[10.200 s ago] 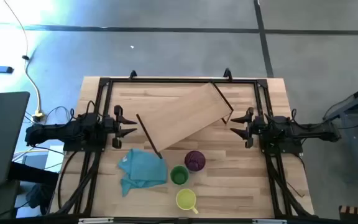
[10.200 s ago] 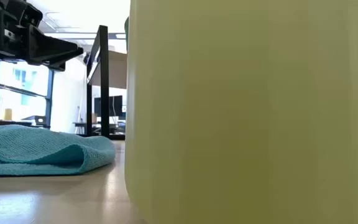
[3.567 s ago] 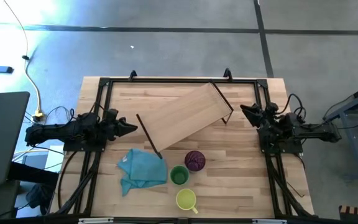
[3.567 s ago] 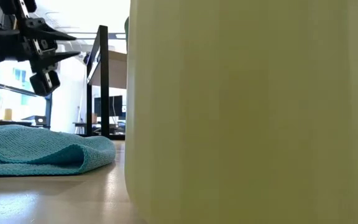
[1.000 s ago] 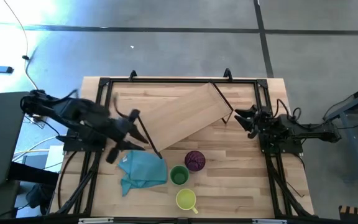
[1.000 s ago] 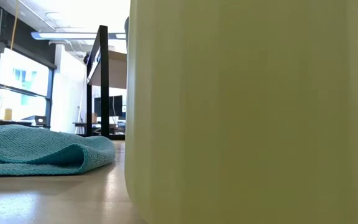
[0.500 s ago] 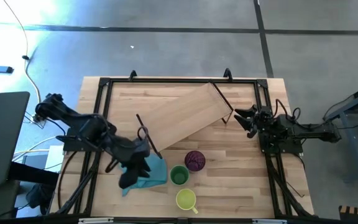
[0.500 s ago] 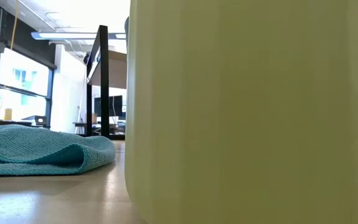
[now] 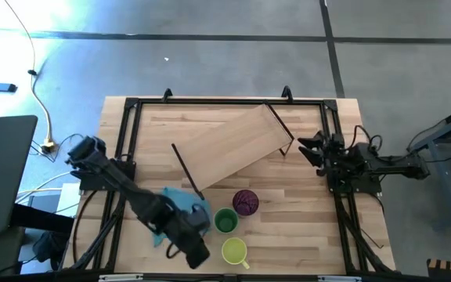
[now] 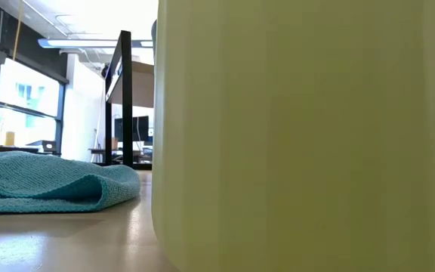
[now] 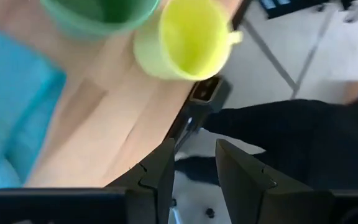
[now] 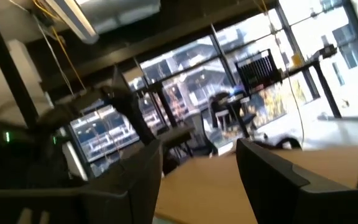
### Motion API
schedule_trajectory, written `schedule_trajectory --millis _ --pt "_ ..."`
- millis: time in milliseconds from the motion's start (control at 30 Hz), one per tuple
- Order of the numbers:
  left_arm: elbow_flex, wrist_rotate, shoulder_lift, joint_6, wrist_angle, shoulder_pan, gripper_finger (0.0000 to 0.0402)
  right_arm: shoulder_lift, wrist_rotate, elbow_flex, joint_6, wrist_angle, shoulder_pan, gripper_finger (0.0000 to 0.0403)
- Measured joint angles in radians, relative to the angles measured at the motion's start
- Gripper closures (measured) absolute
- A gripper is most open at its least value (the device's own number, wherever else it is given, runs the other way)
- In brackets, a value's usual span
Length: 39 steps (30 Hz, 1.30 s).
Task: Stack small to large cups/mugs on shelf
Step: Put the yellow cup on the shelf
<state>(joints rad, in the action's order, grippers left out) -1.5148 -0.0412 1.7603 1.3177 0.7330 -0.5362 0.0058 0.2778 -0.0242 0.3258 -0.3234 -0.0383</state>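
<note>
The rim (image 9: 223, 251) (image 11: 163, 50) of the yellow mug, on the side across from the mug's handle, is the next place for my left gripper to go and close.
In the high view the yellow mug (image 9: 235, 251) stands at the table's near edge, with the green cup (image 9: 225, 221) and the purple tumbler (image 9: 245, 202) in a row behind it. The shelf (image 9: 229, 145) sits askew on the table's far half. My left gripper (image 9: 194, 252) is open, near the table's near edge, just left of the yellow mug. Its wrist view looks down on the yellow mug (image 11: 188, 40) and the green cup (image 11: 98, 12) past the open left gripper (image 11: 194, 171). My right gripper (image 9: 308, 149) is open and waits by the shelf's right end. The mug (image 10: 300, 136) fills the low view.
A teal cloth (image 9: 180, 205) lies crumpled left of the cups, partly under my left arm, and shows as the cloth (image 10: 44, 181) in the low view. The shelf's black leg (image 9: 186, 170) reaches toward the cloth. A black frame (image 9: 131, 106) borders the table.
My left arm has swung from beside the shelf's left end toward the table's near edge, passing over the teal cloth, and now stops just left of the yellow mug. The cups, the cloth and the shelf have stayed where they were.
</note>
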Motion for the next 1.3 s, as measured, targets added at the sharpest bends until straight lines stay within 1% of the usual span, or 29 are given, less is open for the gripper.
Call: schedule_trajectory --millis 100,167,267,333,400,500,567,633,700,733,767,800,900,1000,1033,1167,1267,1300 --pt "0.0 -0.006 0.041 0.083 -0.002 -0.012 0.0295 0.0 0.0 0.0 -0.018 -0.045 0.0 0.0206" --pt "0.001 -0.03 0.055 0.105 0.008 -0.023 0.0295 0.0 0.0 0.0 -0.016 -0.056 0.0 0.0206" --pt "0.001 -0.134 0.058 0.126 0.017 -0.022 0.0295 0.0 0.0 0.0 -0.003 -0.055 0.0 0.0206" --pt "0.001 -0.211 0.058 0.146 0.02 -0.02 0.0295 0.0 0.006 0.0 0.056 -0.055 0.0 0.0206" --pt "0.001 -0.264 0.058 0.15 0.02 -0.011 0.0295 0.0 0.005 0.0 0.087 -0.055 0.0 0.0206" --pt "0.001 -0.269 0.058 0.181 0.021 -0.001 0.0295 0.0 -0.027 0.0 0.093 -0.053 0.0 0.0206" --pt "0.0 -0.269 0.061 0.212 0.007 0.0 0.0295 0.0 -0.067 0.0 0.089 -0.061 0.0 0.0206" --pt "-0.001 -0.274 0.073 0.23 -0.045 -0.001 0.0295 0.0 -0.133 0.0 0.05 -0.097 0.0 0.0206" --pt "0.0 -0.295 0.08 0.237 -0.082 -0.013 0.0295 0.0 -0.233 -0.001 0.003 -0.158 0.0 0.0206" --pt "-0.003 -0.302 0.093 0.237 -0.129 -0.015 0.0296 0.0 -0.289 -0.001 -0.013 -0.191 0.0 0.0206" --pt "-0.005 -0.302 0.108 0.238 -0.172 -0.015 0.0296 0.0 -0.336 -0.005 -0.016 -0.215 0.0 0.0206" --pt "-0.005 -0.299 0.122 0.239 -0.182 -0.019 0.0295 0.0 -0.369 -0.017 -0.016 -0.216 0.0 0.0206" --pt "-0.025 -0.267 0.181 0.265 -0.188 -0.022 0.0296 0.0 -0.407 -0.07 -0.021 -0.168 0.0 0.0206" --pt "-0.058 -0.261 0.223 0.307 -0.12 -0.027 0.0296 0.009 -0.416 -0.141 -0.065 -0.075 0.0 0.0206" --pt "-0.069 -0.261 0.238 0.319 -0.119 -0.026 0.0296 0.009 -0.422 -0.165 -0.074 -0.035 0.0 0.0206" --pt "-0.103 -0.26 0.266 0.365 -0.081 -0.027 0.0296 0.014 -0.448 -0.269 -0.105 0.127 0.0 0.0206" --pt "-0.119 -0.26 0.271 0.374 -0.028 -0.027 0.0296 0.019 -0.455 -0.335 -0.124 0.23 0.0 0.0206" --pt "-0.121 -0.26 0.271 0.374 -0.033 -0.026 0.0296 0.019 -0.455 -0.353 -0.125 0.261 0.0 0.0206"
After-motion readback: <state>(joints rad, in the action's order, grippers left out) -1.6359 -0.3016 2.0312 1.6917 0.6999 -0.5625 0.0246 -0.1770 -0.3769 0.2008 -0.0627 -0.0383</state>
